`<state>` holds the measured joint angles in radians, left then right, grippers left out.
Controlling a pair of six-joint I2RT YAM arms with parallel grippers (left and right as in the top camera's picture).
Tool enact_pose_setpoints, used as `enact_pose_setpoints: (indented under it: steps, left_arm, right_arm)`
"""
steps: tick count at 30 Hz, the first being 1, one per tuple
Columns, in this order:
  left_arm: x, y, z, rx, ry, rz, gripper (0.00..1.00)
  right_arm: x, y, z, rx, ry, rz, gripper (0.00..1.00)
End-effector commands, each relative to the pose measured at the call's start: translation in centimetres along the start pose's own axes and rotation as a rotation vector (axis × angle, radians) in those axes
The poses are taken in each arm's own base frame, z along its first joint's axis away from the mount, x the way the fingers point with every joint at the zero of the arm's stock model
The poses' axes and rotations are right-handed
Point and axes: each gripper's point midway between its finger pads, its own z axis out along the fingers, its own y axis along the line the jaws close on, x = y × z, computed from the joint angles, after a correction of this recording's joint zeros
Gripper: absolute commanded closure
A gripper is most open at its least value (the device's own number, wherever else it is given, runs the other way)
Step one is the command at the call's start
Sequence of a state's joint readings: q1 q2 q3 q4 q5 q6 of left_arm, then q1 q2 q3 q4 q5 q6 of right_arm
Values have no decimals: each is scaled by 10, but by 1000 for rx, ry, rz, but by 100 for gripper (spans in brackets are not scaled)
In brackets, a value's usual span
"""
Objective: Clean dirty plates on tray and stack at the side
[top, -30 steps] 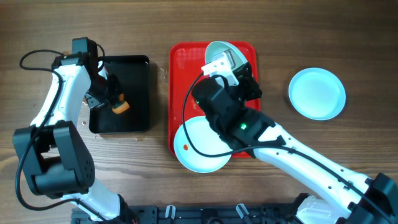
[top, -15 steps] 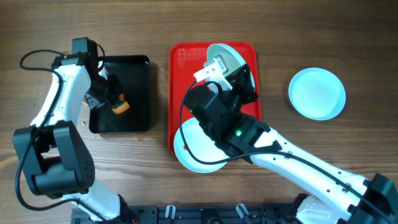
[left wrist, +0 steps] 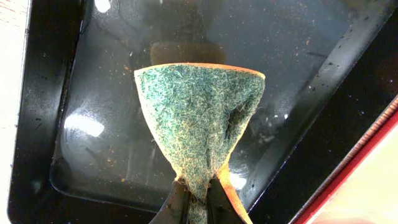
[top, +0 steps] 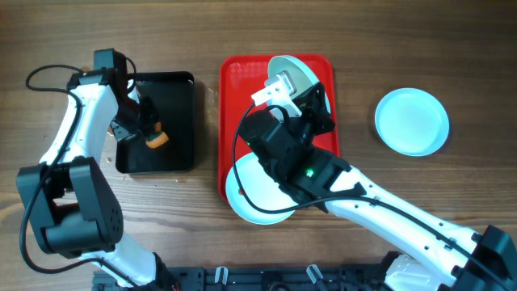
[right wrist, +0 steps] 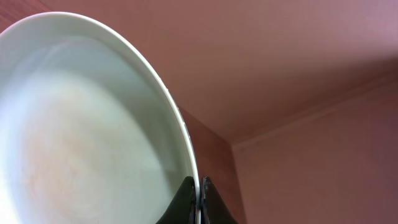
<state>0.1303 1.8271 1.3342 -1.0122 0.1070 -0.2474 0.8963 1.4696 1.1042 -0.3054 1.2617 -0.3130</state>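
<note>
The robot's right gripper will release the pale plate on top of the plate lying on the bare table (top: 413, 121).
The red tray (top: 234, 89) lies at the table's middle. My right gripper (right wrist: 198, 200) is shut on the rim of a pale plate (right wrist: 81, 130) and holds it tilted over the tray's far end (top: 284, 66). A second plate (top: 250, 198) lies at the tray's near end, overhanging the rim, with a small reddish spot. A third plate (top: 412, 121) lies on the table to the right. My left gripper (left wrist: 197, 199) is shut on an orange sponge with a green scrub face (left wrist: 199, 118) over the black tray (left wrist: 93, 93).
The black tray (top: 174, 89) sits left of the red tray. My right arm (top: 339, 186) crosses over the red tray's near right part. A cable loops at the far left (top: 40, 77).
The right arm shifted slightly left and tilted the held plate a little more between the earliest frame and half a second ago. Nothing has moved since. The left arm is still.
</note>
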Motion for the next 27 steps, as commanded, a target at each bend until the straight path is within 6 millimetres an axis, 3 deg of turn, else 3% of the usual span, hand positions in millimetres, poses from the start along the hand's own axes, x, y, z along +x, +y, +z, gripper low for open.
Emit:
enact_pose_setpoints:
  steps: [1, 13, 15, 19, 21, 24, 27]
  left_arm:
    - [2, -3, -1, 19, 4, 16, 96]
    - [2, -3, -1, 19, 3, 16, 96]
    - [1, -3, -1, 20, 2, 16, 96]
    - [1, -3, -1, 20, 2, 16, 96]
    - [2, -3, -1, 19, 3, 16, 96]
    - [2, -3, -1, 19, 4, 16, 96]
    - [2, -3, -1, 19, 4, 16, 96]
  right_arm:
    - [0, -11, -3, 32, 1, 21, 96]
    - [0, -11, -3, 32, 1, 28, 96]
    - [2, -10, 0, 25, 7, 101, 96]
    - [22, 32, 24, -266, 85, 282, 96]
    - [36, 44, 33, -425, 162, 385, 96]
    - [40, 22, 36, -575, 242, 563, 96]
    - [58, -28, 57, -654, 292, 823, 96]
